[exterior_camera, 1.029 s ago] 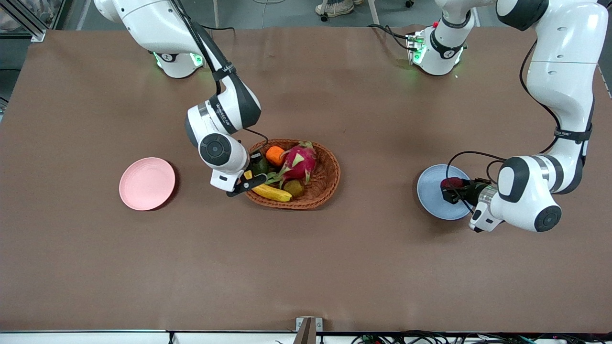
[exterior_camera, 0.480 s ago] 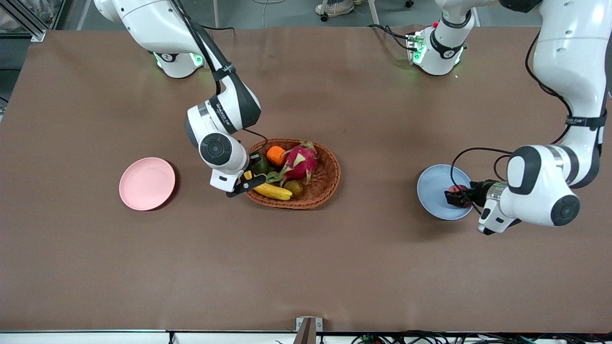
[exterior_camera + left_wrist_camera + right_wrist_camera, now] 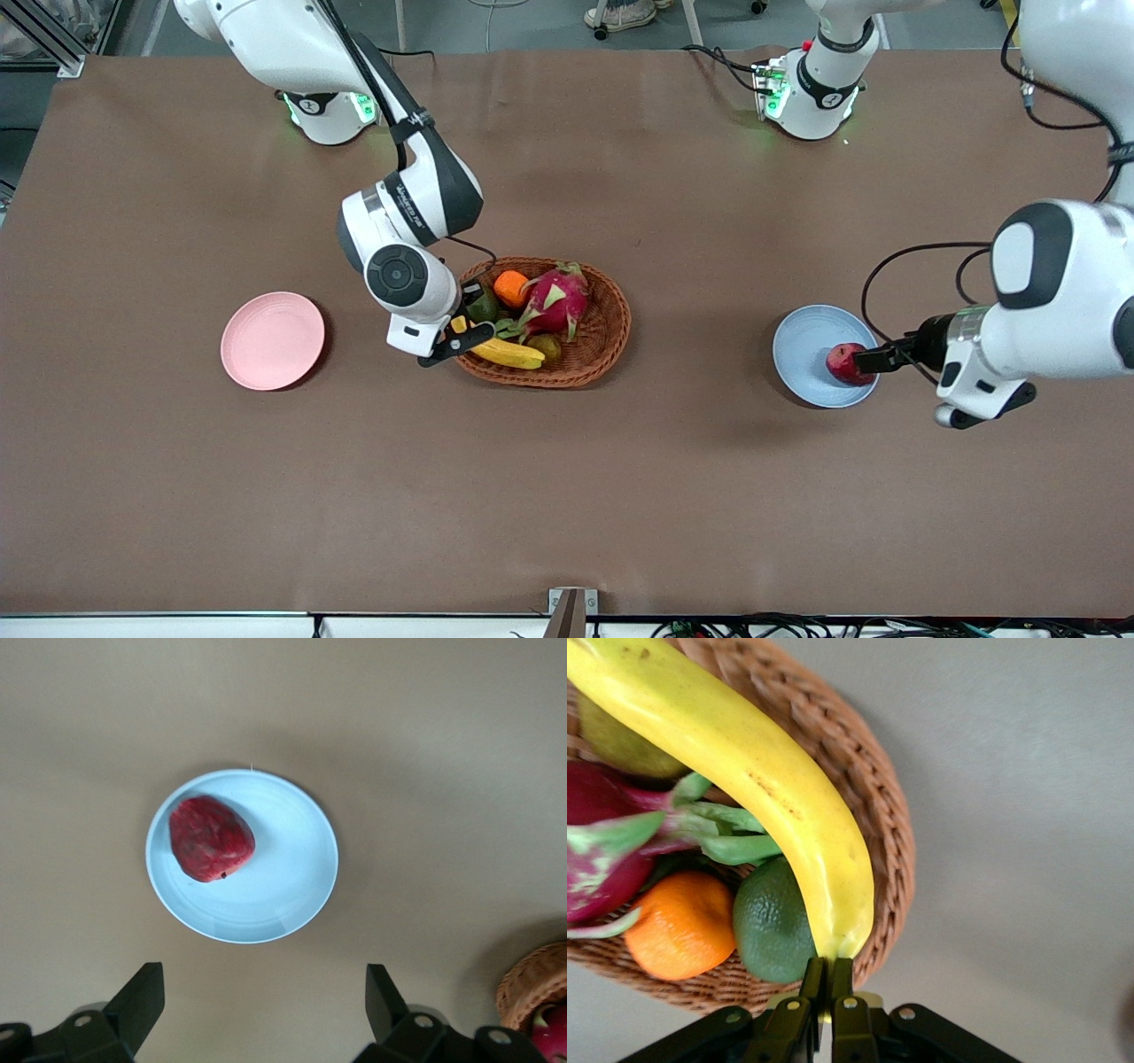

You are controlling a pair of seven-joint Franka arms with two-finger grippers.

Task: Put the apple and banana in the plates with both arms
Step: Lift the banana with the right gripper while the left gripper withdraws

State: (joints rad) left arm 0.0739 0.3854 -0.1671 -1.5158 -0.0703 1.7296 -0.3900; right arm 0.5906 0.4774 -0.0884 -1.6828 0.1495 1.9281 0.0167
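Note:
My right gripper has the yellow banana. Next, I set it down on the side of the pale pink plate [image 3: 288,330] nearest the basket.
The dark red apple [image 3: 846,364] lies on the light blue plate [image 3: 802,350], also in the left wrist view, apple [image 3: 210,838] on plate [image 3: 292,868]. My left gripper [image 3: 881,359] is open and empty, up over the plate's edge toward the left arm's end. The yellow banana [image 3: 507,354] lies in the wicker basket [image 3: 602,332]. My right gripper [image 3: 461,338] is shut on the banana's end [image 3: 842,943] at the basket's rim. The pale pink plate [image 3: 272,340] stands bare toward the right arm's end.
The basket also holds a pink dragon fruit [image 3: 554,299], an orange fruit [image 3: 509,286], a dark green fruit [image 3: 483,307] and a brownish kiwi [image 3: 547,346]. Bare brown table lies between basket and plates.
My left gripper has let go of the apple, which now lies on the blue plate, and has drawn up and away toward the left arm's end. The right gripper has hardly moved.

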